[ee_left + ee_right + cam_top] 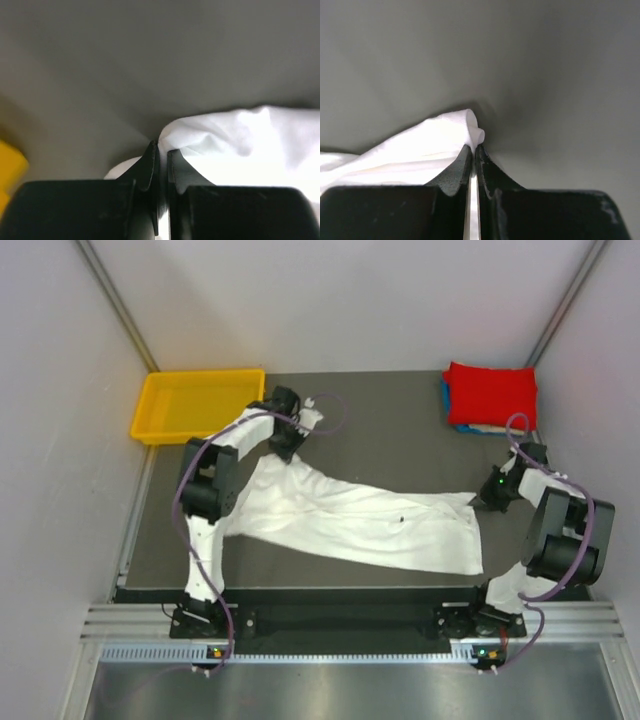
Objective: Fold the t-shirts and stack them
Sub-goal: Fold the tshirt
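My left gripper has the white t-shirt's end. It will let go of that end on the bare table (337, 400) between the yellow tray and red stack.
A white t-shirt (360, 525) lies stretched across the dark table from far left to near right. My left gripper (292, 430) is shut on its far left end; in the left wrist view the white cloth (235, 135) is pinched between the black fingers (150, 167), the left gripper (162, 147) closed on it. My right gripper (490, 492) is shut on the shirt's right edge; the right wrist view shows a cloth fold (450, 132) clamped in the right gripper (474, 147). A stack of folded t-shirts, red (490, 395) on top with blue (446, 398) showing under it, sits at the far right.
A yellow tray (197, 403) stands at the far left corner of the table (400, 430); its corner (10, 170) shows in the left wrist view. Grey walls close in on both sides. A metal rail (330, 625) runs along the near edge.
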You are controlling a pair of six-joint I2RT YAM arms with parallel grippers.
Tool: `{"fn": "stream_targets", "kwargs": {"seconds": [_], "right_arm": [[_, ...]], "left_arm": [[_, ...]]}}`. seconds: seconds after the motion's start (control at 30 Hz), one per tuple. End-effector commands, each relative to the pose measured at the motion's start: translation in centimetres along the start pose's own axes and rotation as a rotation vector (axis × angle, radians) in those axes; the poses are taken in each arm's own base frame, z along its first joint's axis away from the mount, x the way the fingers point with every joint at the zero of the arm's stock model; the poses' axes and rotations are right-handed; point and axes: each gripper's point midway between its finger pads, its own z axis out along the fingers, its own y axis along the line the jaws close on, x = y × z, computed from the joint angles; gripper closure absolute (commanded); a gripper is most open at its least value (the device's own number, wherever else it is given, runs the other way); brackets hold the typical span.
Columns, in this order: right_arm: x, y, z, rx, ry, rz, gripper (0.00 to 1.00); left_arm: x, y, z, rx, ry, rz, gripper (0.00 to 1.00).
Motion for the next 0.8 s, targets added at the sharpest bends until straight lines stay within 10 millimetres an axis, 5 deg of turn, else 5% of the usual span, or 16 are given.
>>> {"fn": "stream_targets", "kwargs": {"seconds": [0.0, 0.03, 0.07, 0.13, 0.17, 0.2, 0.27, 0.53, 0.77], "right_arm": [[0.6, -3.5, -0.5, 0.091, -0.029, 0.085, 1.00], [0.4, -4.1, -0.8, 0.098, -0.039, 0.111, 1.00], [0.5, -4.3, -0.9, 0.096, -0.037, 0.124, 1.00], [0.8, -4.6, -1.0, 0.098, -0.027, 0.140, 1.00], [1.0, -4.5, -1.0, 0.096, -0.019, 0.141, 1.00], [1.4, -4.5, -0.9, 0.091, -0.003, 0.148, 1.00], [1.8, -4.4, -0.8, 0.082, 0.011, 0.161, 1.00], [4.6, -3.4, -1.6, 0.048, 0.098, 0.213, 1.00], [8.4, -2.9, -2.4, 0.066, 0.180, 0.257, 1.00]], "left_arm": [[-8.6, 0.3, 4.0, -0.043, -0.146, -0.017, 1.00], [-9.5, 0.2, 4.3, -0.038, -0.140, -0.034, 1.00], [-13.2, 1.2, 2.9, -0.068, -0.225, -0.029, 1.00], [-15.0, 2.1, 5.0, -0.107, -0.251, -0.060, 1.00], [-17.9, 3.3, 3.5, -0.155, -0.328, -0.068, 1.00], [-18.2, 3.6, 5.3, -0.168, -0.321, -0.077, 1.00], [-21.3, 5.6, 4.2, -0.258, -0.424, -0.093, 1.00], [-25.3, 9.3, 6.4, -0.440, -0.621, -0.116, 1.00], [-29.9, 10.0, 5.2, -0.473, -0.857, -0.111, 1.00]]}}
